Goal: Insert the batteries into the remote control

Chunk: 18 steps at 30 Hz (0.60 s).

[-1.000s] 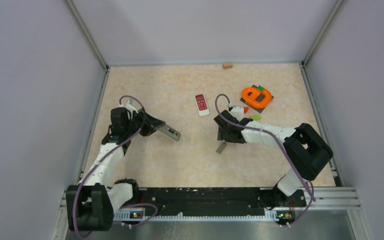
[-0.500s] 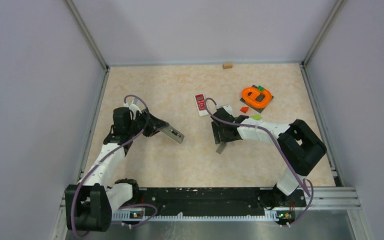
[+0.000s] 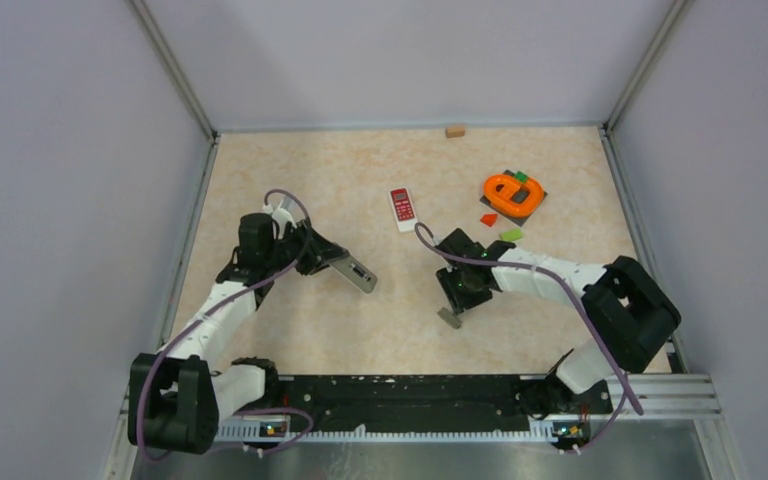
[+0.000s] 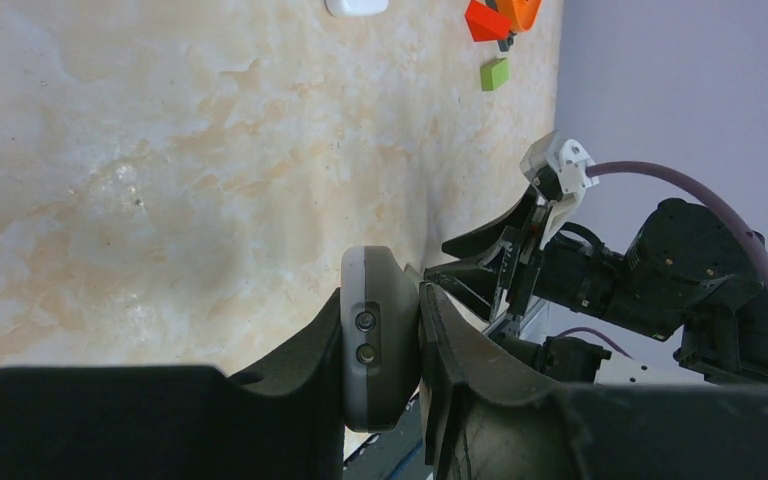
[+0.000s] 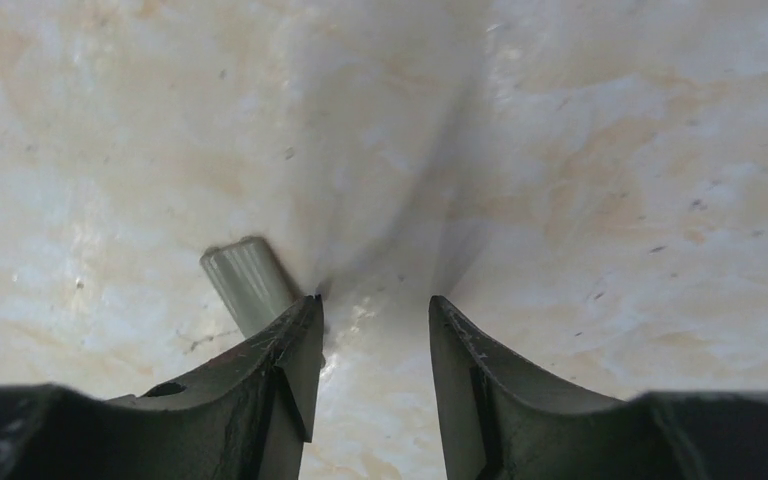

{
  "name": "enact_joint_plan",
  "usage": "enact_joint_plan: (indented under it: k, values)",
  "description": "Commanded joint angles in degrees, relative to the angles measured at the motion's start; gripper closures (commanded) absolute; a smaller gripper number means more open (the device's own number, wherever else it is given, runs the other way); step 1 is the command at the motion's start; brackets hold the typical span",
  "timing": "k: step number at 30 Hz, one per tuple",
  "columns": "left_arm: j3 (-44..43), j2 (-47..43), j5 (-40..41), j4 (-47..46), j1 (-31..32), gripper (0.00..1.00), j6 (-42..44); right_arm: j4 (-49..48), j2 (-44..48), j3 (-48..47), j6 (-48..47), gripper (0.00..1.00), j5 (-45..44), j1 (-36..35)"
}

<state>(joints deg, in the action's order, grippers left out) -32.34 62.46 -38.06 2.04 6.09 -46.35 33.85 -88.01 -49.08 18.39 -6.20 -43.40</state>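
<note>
The slanted ribbed grey piece needs gripping on its long sides (image 5: pixel 279 275) by my right gripper, now open beside it, before lifting.
My left gripper (image 4: pixel 380 300) is shut on one end of a grey remote control (image 4: pixel 380 340), whose end face shows two small round holes. From above, the remote control (image 3: pixel 358 275) sticks out to the right of the left gripper (image 3: pixel 326 262), held above the table. My right gripper (image 5: pixel 375 300) points down at the table with its jaws apart and nothing between them. A small ribbed grey piece (image 5: pixel 248 278) lies just outside its left finger (image 5: pixel 295 350). In the top view that grey piece (image 3: pixel 449 318) lies near the right gripper (image 3: pixel 457 300). I cannot make out the batteries.
A white and red remote (image 3: pixel 402 208) lies at mid table. An orange ring-shaped holder (image 3: pixel 512 193) on a dark base sits at the back right, with a red block (image 3: pixel 488 218) and a green block (image 3: pixel 511 234) near it. A wooden block (image 3: pixel 454 130) rests by the far wall.
The right gripper swung toward the near edge and its jaws narrowed; the grey piece shifted nearer with it. The left gripper carried the grey remote control a little to the right.
</note>
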Motion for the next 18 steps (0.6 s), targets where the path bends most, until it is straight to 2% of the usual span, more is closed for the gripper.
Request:
enact_joint_plan:
  k: [1,6,8,13,16,18]
  values:
    - [-0.48,0.72,0.48,-5.21,1.31,1.0,-0.32,0.68,2.37,0.22,-4.29,0.57,10.0,-1.62]
    - [-1.47,0.53,2.88,-4.13,1.66,1.0,-0.7,2.59,4.14,-1.89,-1.92,0.58,-0.23,-2.04]
    - [-2.05,-0.08,3.85,-3.24,1.7,1.0,-0.4,2.42,6.18,-2.55,-1.15,0.57,-0.5,-2.16]
    - [-3.16,-2.58,7.55,1.15,1.66,1.0,2.15,2.81,7.93,-2.88,0.12,0.45,1.45,-4.79]
    - [-2.98,-3.75,7.28,1.3,1.65,1.0,2.56,2.8,6.15,-2.73,0.34,0.37,2.1,-8.73]
    - [-3.06,-4.01,6.66,1.52,1.67,1.0,2.91,3.36,4.46,-2.62,0.7,0.35,1.71,-10.25]
